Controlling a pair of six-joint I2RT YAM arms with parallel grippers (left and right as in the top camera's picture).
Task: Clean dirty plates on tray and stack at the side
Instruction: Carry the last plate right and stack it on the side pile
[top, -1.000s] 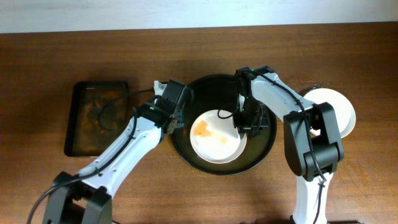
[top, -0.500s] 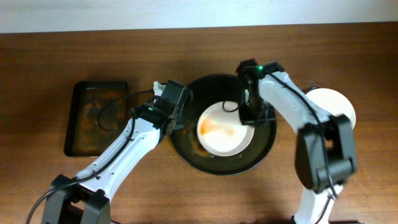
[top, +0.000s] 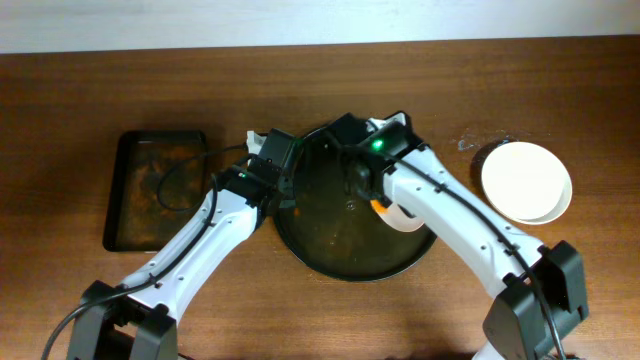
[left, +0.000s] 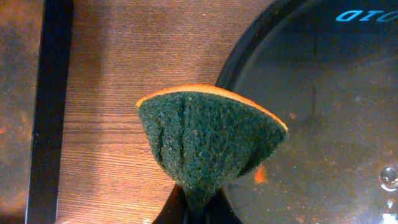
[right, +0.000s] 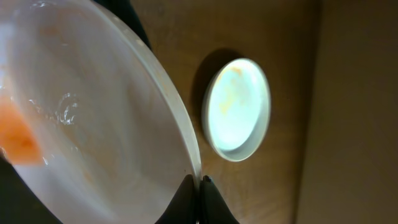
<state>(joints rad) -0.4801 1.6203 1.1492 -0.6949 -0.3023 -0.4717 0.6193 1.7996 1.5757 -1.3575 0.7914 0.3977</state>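
The dirty plate, now tilted above the black tray, will go down on top of the stack of white plates (top: 529, 181) (right: 237, 109) on the table from my right gripper.
My right gripper (right: 200, 182) is shut on the rim of a dirty white plate (right: 93, 124) with an orange-red smear. It holds the plate tilted on edge above the round black tray (top: 330, 245); overhead, only part of the plate (top: 400, 215) shows under the arm. My left gripper (left: 198, 208) is shut on a folded green and orange sponge (left: 208, 140) over the tray's left rim (left: 249, 43). A stack of white plates (top: 526, 181) sits on the table at the right, also in the right wrist view (right: 237, 109).
A smaller rectangular black tray (top: 157, 188) with orange residue lies at the left. Its edge (left: 46, 112) shows in the left wrist view. The round tray floor has orange specks. The table's far edge runs along the top.
The right gripper lifted the plate off the tray floor and tipped it on edge, and the arm swung left over the tray. The left arm has stayed in place.
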